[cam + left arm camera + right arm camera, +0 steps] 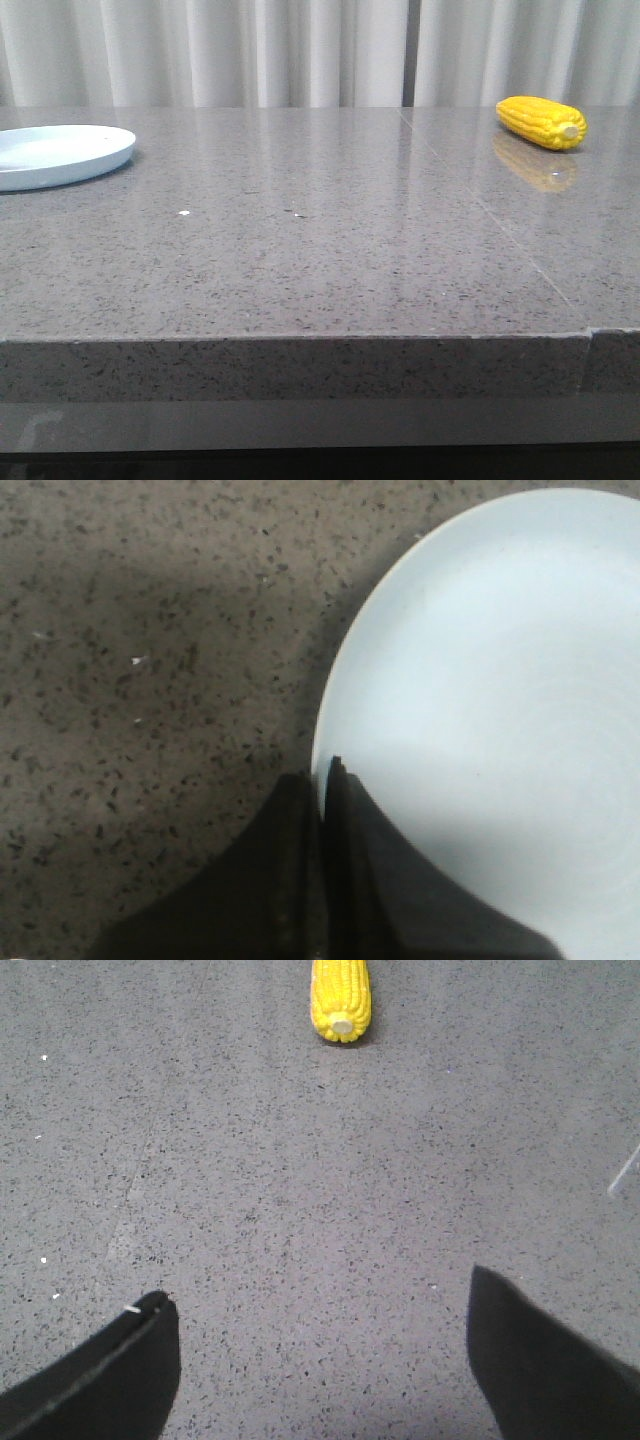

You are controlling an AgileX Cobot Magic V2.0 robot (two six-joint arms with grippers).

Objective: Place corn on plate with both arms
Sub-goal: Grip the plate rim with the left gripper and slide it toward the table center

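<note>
The robot's left gripper needs to keep hold of the plate, which is still at the table's left side, and lift and carry it to the bare middle of the grey table [314,178], just short of the diagonal seam; it's too early to release it.
The yellow corn [540,122] lies on its side at the far right of the grey table, pale stub end toward the front. In the right wrist view the corn [340,995] is well ahead of my right gripper [320,1290], which stands open over bare tabletop with nothing between its fingers. The pale blue-white plate [60,155] rests flat at the far left, partly cut off by the frame. In the left wrist view my left gripper [322,770] is shut with the plate's [500,680] thin rim running in between its fingertips. Neither gripper shows in the front view.
The speckled grey stone table [300,260] has a seam [480,205] running diagonally on its right side and a front edge [300,338] close to the camera. White curtains [250,50] hang behind the table.
</note>
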